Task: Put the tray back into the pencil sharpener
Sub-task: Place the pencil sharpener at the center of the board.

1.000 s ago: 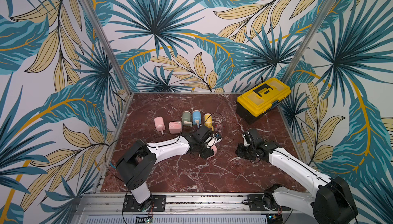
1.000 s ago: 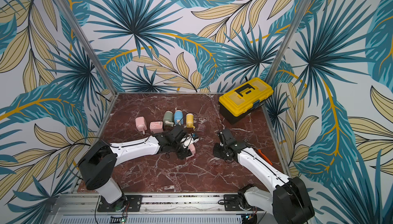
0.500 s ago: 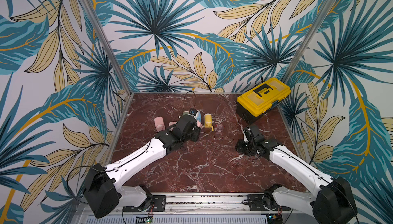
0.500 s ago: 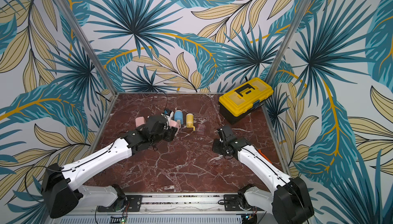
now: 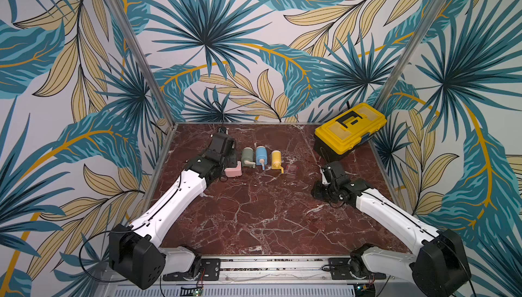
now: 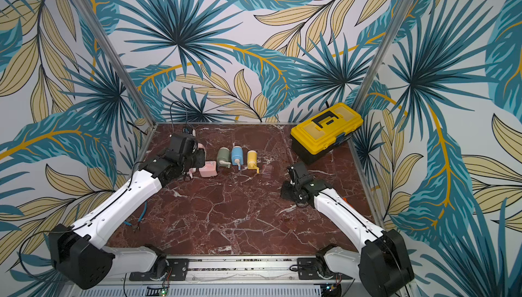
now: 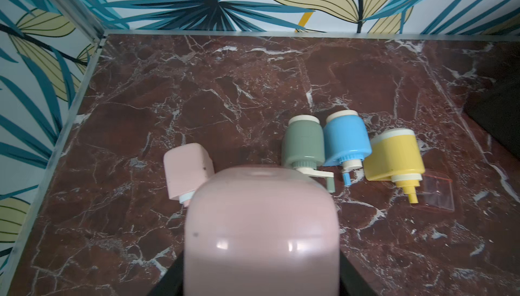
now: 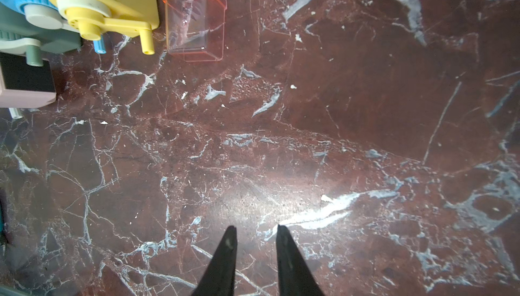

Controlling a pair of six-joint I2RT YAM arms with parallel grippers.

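Next, my left gripper needs to lower the pink pencil sharpener, which is still held above the table, and release it beside the second pink sharpener (image 5: 195, 173) (image 7: 139, 187). It will go on the second pink sharpener's side away from the green sharpener.
The tray (image 8: 194, 18) is a small clear box with pink edges. It lies on the marble beside the yellow sharpener in both top views (image 5: 292, 169) (image 6: 267, 169). My left gripper (image 5: 231, 163) is shut on a pink pencil sharpener (image 7: 261, 224), which is held above the table left of the row (image 6: 208, 169). In the right wrist view the dark, empty slot (image 8: 25, 83) of a third pink sharpener, lying beside the green one, faces the tray's side. My right gripper (image 8: 255, 227) hovers low over bare marble, short of the tray, a little open and holding nothing.
Green (image 5: 248, 155), blue (image 5: 261, 154) and yellow (image 5: 276, 158) sharpeners lie in a row. A second pink sharpener (image 7: 187, 170) lies beyond the held one. A yellow toolbox (image 5: 350, 127) stands at the back right. Blue-handled pliers (image 6: 141, 216) lie near the left wall.
My left arm has stretched from the table's middle to the back left, taking the pink sharpener to the row's left end. The right gripper has moved slightly toward the table's back.
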